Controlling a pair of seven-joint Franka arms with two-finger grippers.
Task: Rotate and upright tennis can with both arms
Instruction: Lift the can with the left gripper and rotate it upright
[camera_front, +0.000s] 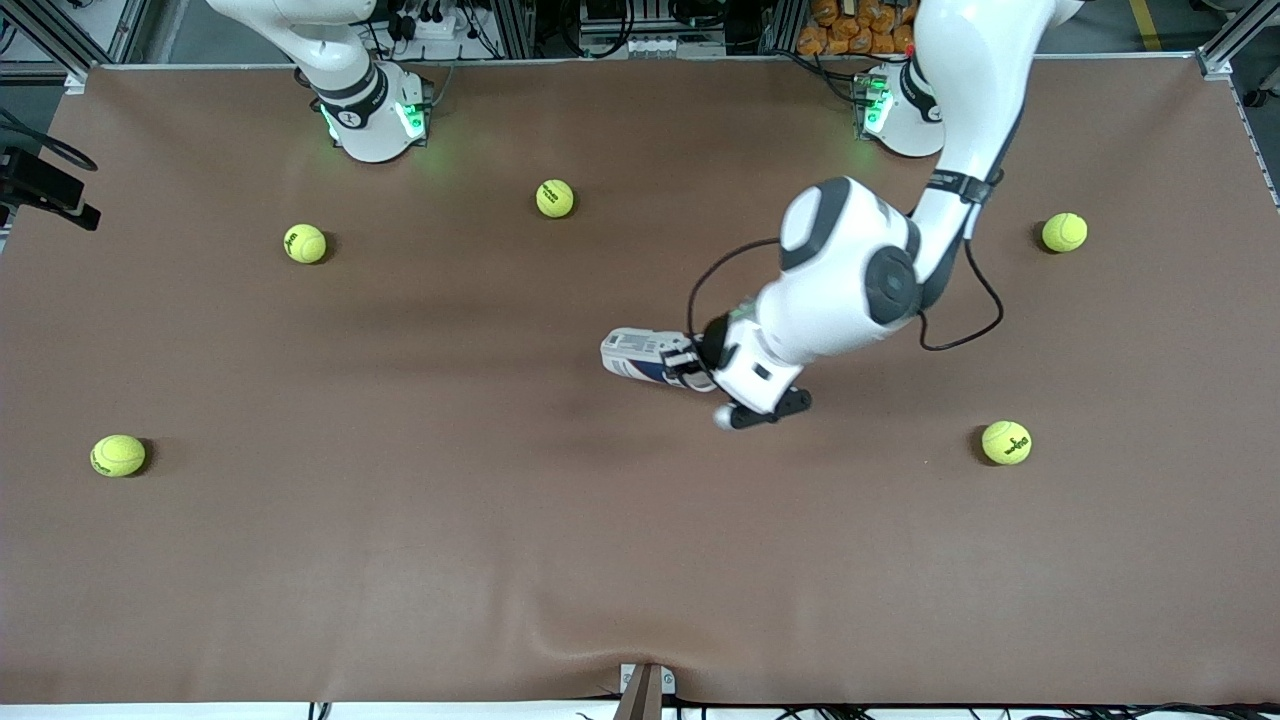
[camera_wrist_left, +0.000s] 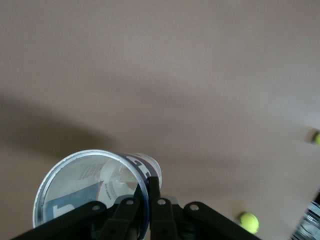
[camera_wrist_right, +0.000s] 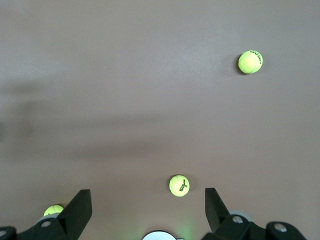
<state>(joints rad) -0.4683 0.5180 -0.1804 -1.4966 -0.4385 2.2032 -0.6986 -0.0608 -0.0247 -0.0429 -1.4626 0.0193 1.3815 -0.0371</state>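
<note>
My left gripper has the tennis can. It will let go of the can upright on the brown table's bare middle (camera_front: 647, 365), facing the ball between the bases.
The tennis can (camera_front: 640, 355) is held in the air roughly on its side over the middle of the table, its open end toward the left arm's end. My left gripper (camera_front: 686, 366) is shut on the can's rim. In the left wrist view the can's (camera_wrist_left: 95, 185) open mouth faces the camera, and my left gripper (camera_wrist_left: 150, 182) pinches the rim wall with one finger inside and one outside. My right gripper (camera_wrist_right: 147, 197) is open and empty, held high over the table near its own base. It is partly out of the front view, and the right arm waits.
Several yellow-green tennis balls lie scattered on the brown table: one (camera_front: 555, 198) between the bases, one (camera_front: 305, 243) and one (camera_front: 118, 455) toward the right arm's end, one (camera_front: 1064, 232) and one (camera_front: 1006, 442) toward the left arm's end.
</note>
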